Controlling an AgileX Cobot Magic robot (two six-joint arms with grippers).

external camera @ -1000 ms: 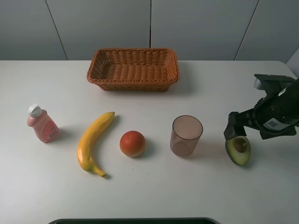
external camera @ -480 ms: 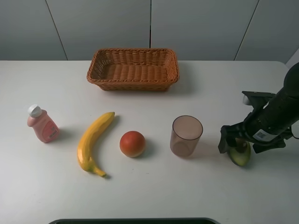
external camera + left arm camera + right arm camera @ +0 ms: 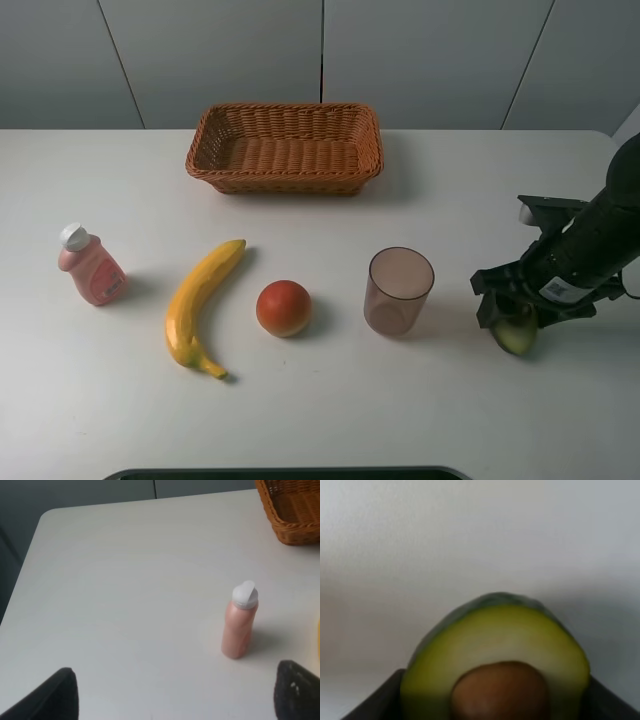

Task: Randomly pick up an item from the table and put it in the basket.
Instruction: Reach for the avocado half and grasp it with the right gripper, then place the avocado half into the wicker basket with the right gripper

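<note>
The halved avocado will leave my right gripper inside the wicker basket, toward its end farther from the pink bottle (image 3: 325, 148). The avocado still lies on the white table.
The halved avocado (image 3: 517, 337) lies on the white table (image 3: 330, 410) at the right, to the right of the cup. My right gripper (image 3: 515, 318) is down over it with a finger on each side, shut on it. In the right wrist view the avocado (image 3: 495, 645) fills the lower middle of the frame, pit up, with dark fingers (image 3: 375, 702) touching both flanks. The orange-brown wicker basket (image 3: 283, 184) stands empty at the back centre. My left gripper (image 3: 180, 690) is open and empty, out of the exterior view.
A translucent cup (image 3: 398, 291) stands just left of the avocado. A red-orange round fruit (image 3: 284, 307), a yellow banana (image 3: 200, 300) and a pink bottle (image 3: 91, 266) lie in a row to the left. The left wrist view shows the bottle (image 3: 240, 620) and a basket corner (image 3: 295, 515).
My right gripper has come down from beside and above the avocado and settled over it. Its fingers have narrowed against the avocado's sides. Nothing else moved.
</note>
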